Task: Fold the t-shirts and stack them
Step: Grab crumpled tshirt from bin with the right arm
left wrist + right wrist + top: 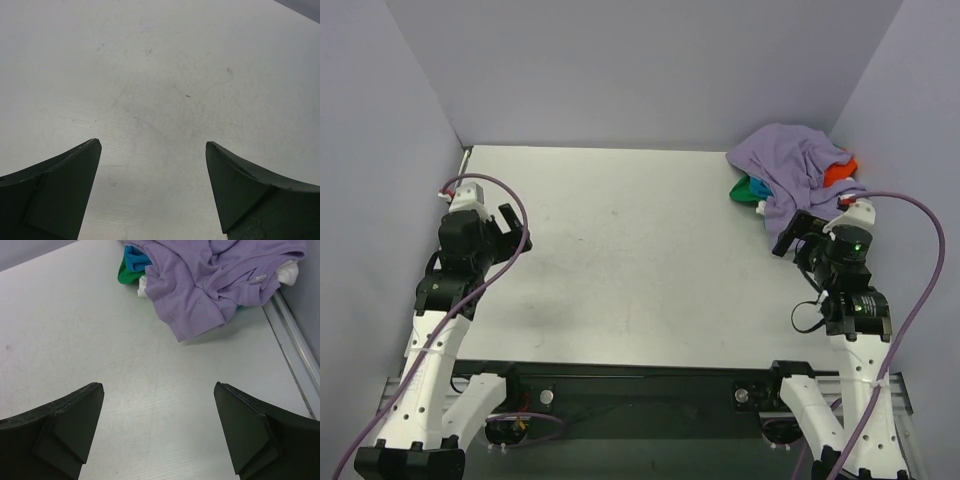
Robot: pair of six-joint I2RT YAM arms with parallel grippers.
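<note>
My right gripper needs to close on the middle folds (803, 183) (204, 257) of the lavender-purple shirt, which is between the teal-blue shirt and the orange-red shirt.
A crumpled heap of t-shirts lies in the table's far right corner. The lavender-purple shirt (786, 160) (210, 280) is draped over the top. Beneath it peek an orange-red one (839, 171), a green one (744, 189) (127, 275), a teal-blue one (134, 257) and a white one (288, 272). My right gripper (794, 236) (159, 390) hangs open just in front of the heap, nothing between its fingers. My left gripper (510, 225) (153, 146) stands open over bare table at the left, far from the shirts.
Pale walls enclose the white table (620, 250) on the left, back and right. A metal rail (292, 340) runs along the table's right edge beside the heap. Purple cables loop from both arms.
</note>
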